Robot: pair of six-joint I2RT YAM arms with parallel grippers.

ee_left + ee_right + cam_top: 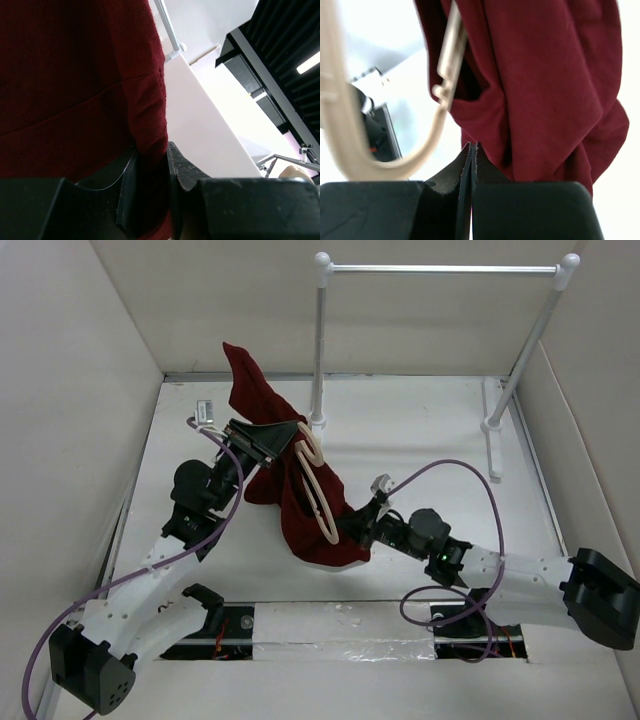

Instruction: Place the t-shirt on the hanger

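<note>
The lower end of the hanger sticks out of the t-shirt, so next I open my right gripper, take the t-shirt's lower edge [347, 553] and pull it over that end of the hanger.
The maroon t-shirt [300, 525] hangs bunched above the table's middle, one corner sticking up at the back. My left gripper [288, 433] is shut on its upper part; in the left wrist view the t-shirt [75, 75] runs down between the jaws of the left gripper [150, 172]. The cream hanger [322, 502] leans against the shirt's front, partly wrapped by cloth. My right gripper [358, 528] is at the shirt's lower right edge. In the right wrist view the right gripper [471, 150] is shut with nothing showing between its tips, just below the t-shirt [545, 90] and beside the hanger [427, 140].
A white rail stand [440, 269] stands at the back right, its posts on feet on the table. A small camera sits on the left arm's wrist. White walls close in both sides. Purple cables loop from both arms.
</note>
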